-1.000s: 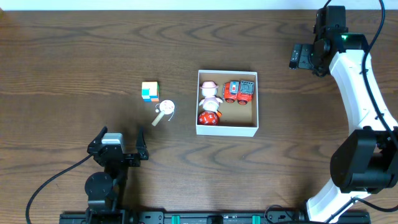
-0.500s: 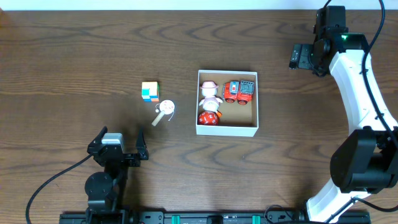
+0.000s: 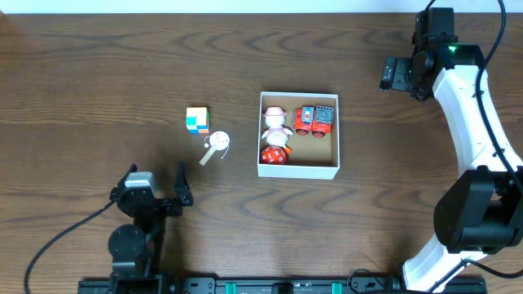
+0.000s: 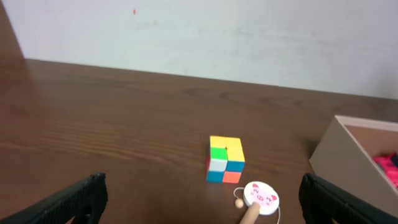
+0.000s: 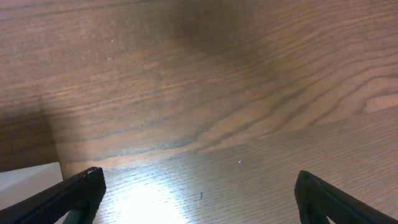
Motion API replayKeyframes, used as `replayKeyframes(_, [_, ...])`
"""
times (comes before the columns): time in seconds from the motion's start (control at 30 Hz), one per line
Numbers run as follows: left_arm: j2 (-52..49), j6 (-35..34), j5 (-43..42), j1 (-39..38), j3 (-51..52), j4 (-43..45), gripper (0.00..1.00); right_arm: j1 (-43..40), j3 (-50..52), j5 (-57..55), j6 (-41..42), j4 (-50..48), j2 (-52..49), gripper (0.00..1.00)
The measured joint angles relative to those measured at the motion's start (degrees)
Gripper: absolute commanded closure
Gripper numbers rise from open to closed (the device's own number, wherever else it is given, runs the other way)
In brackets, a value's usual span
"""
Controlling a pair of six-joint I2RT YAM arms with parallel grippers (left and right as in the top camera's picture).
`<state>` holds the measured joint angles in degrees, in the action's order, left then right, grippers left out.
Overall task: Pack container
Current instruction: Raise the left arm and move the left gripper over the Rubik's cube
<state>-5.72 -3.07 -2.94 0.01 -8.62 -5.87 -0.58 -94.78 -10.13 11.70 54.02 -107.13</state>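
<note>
The multicoloured cube beside the rattle drum is next for my left gripper, which should go there and close across the cube's opposite sides [image 3: 198, 120] [image 4: 225, 160].
The container [image 3: 297, 169] is a shallow white box with a brown inside at the table's middle; its corner also shows in the left wrist view [image 4: 348, 143]. Inside lie a pink-and-white figure [image 3: 277, 121], a red toy truck [image 3: 315, 119] and a red ball toy [image 3: 274, 153]. A multicoloured cube [image 3: 197, 120] [image 4: 226, 160] and a round pig-face rattle drum with a wooden handle [image 3: 217, 144] [image 4: 260, 198] lie on the table left of the container. My left gripper [image 3: 154, 189] [image 4: 202, 205] is open and empty, near the front edge, facing the cube and drum. My right gripper [image 3: 398, 73] [image 5: 196, 199] is open and empty over bare table at the far right.
The dark wooden table [image 3: 98, 73] spreads around the toys. A pale wall [image 4: 217, 31] stands behind the table's far edge in the left wrist view. The right arm's white links [image 3: 474, 122] run down the right side.
The left gripper has shifted slightly left and away from the front edge. The toys, the container and the right arm have not moved.
</note>
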Motion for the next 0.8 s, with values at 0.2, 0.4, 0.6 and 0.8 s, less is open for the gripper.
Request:
replayKeyframes(0.2, [-17.88,0.55,2.49,-0.02,-20.76,-6.86,0.02,0.00,0.00,0.00,0.00,0.04,0.00,0.01])
replayKeyframes(0.4, [-42.97,3.10,3.28,-0.02,-42.77,-8.17,0.02,0.00,0.00,-0.02,0.00,0.04,0.00,0.01])
replayKeyframes(0.6, [-68.63,3.58,0.17,-0.02,-65.77,-16.33,0.02,0.00,-0.02,0.00,0.00,0.02,0.00,0.01])
replayKeyframes(0.8, [-85.24,4.20,-6.14,-0.07,-75.38,-20.59,0.02,-0.02,-0.02,0.00,0.00,0.00,0.00,0.01])
